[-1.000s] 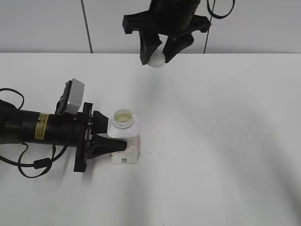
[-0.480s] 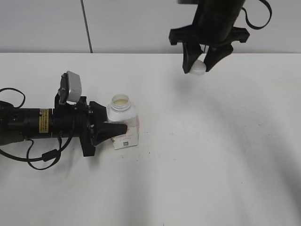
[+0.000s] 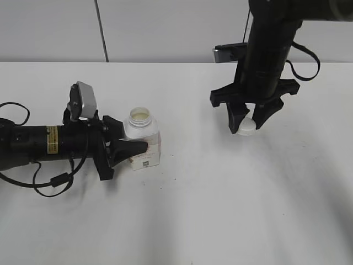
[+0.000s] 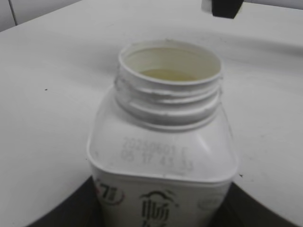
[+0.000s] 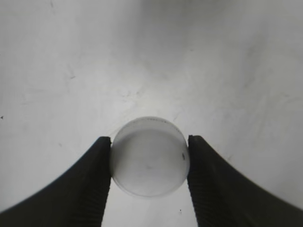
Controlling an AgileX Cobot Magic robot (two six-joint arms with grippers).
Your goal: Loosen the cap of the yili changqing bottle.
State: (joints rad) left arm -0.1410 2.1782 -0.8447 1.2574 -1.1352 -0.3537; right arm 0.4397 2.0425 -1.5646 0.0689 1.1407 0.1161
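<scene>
Next, my right gripper puts the white cap down on the bare table [image 3: 226, 148] toward the yili changqing bottle, slightly nearer the front.
The yili changqing bottle [image 3: 143, 144] stands upright on the white table, its neck open with no cap; pale liquid shows inside in the left wrist view [image 4: 163, 156]. My left gripper [image 3: 132, 144] reaches in from the left and is shut on the bottle's body. My right gripper [image 3: 246, 123] is to the right of the bottle, pointing down, shut on the white cap [image 3: 247, 127], which is still above the table. In the right wrist view the cap [image 5: 149, 156] sits squeezed between the two black fingers [image 5: 97, 179].
The white table [image 3: 220, 210] reaches a grey wall at the back. The left arm's black body and cables [image 3: 33, 149] lie along the table's left side. The right arm [image 3: 270, 49] hangs down from above at right of centre.
My right gripper has carried the cap rightward and down from high at the back to just right of the bottle, still above the table. The left gripper and bottle have shifted slightly back and left.
</scene>
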